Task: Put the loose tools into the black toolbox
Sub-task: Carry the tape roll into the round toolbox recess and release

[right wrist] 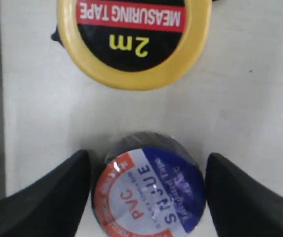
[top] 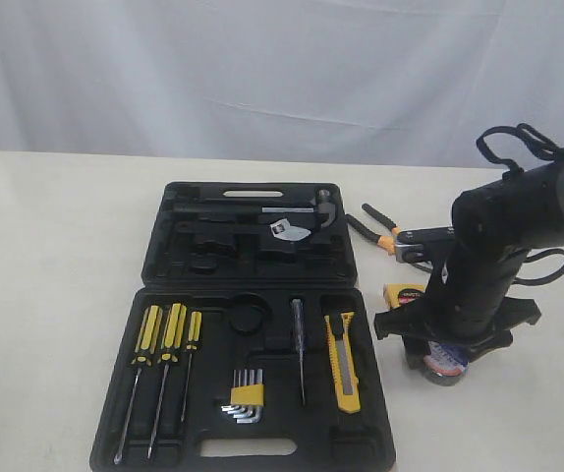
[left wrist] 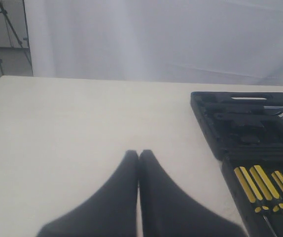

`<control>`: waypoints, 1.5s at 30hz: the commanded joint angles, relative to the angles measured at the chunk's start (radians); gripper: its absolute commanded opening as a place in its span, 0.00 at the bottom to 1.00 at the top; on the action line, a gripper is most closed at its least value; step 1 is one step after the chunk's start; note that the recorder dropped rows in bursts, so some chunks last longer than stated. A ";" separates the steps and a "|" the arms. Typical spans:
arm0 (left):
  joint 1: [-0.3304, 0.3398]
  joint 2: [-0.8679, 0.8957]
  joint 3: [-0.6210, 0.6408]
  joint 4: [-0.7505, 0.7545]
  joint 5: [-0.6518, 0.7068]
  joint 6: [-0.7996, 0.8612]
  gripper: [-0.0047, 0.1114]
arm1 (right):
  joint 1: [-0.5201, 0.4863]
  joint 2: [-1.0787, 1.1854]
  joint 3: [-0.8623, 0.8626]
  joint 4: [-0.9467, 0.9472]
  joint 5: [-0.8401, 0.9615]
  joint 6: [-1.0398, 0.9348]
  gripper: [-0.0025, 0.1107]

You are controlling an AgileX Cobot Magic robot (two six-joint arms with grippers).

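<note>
I need to close my right gripper on the sides of the dark tape roll (top: pixel 443 369) (right wrist: pixel 149 192), because the roll belongs in the round slot of the black toolbox.
The black toolbox (top: pixel 370 433) lies open on the table, and the yellow-black utility knife (top: pixel 343 362) rests in a slot of its lower half. To the right of the lid lie the orange-and-black-handled pliers (top: pixel 378 228). The yellow tape measure (right wrist: pixel 134 39) sits on the table just beyond the dark tape roll (right wrist: pixel 149 190) with its blue-white label. My right gripper (right wrist: pixel 149 157) is open, one finger on each side of the roll, low over the table. My left gripper (left wrist: pixel 139 154) is shut on nothing, over bare table beside the toolbox (left wrist: pixel 215 143).
Yellow-black screwdrivers (top: pixel 164 339), a bunch of hex keys (top: pixel 246 395) and a thin tester (top: pixel 299 344) sit in the lower half. A hammer and wrench (top: pixel 287 224) lie in the lid. My right arm (top: pixel 488 265) hides part of the tape measure (top: pixel 403 293).
</note>
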 commanded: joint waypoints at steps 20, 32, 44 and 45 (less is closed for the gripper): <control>-0.002 -0.003 0.002 -0.002 0.000 0.000 0.04 | 0.160 -0.169 -0.202 0.093 0.289 -0.058 0.15; -0.002 -0.003 0.002 -0.002 0.000 -0.002 0.04 | 0.366 0.103 -0.606 0.091 0.328 -0.017 0.15; -0.002 -0.003 0.002 -0.002 0.000 0.000 0.04 | 0.386 0.334 -0.774 0.079 0.287 -0.017 0.15; -0.002 -0.003 0.002 -0.002 0.000 0.000 0.04 | 0.386 0.340 -0.778 0.079 0.277 -0.017 0.15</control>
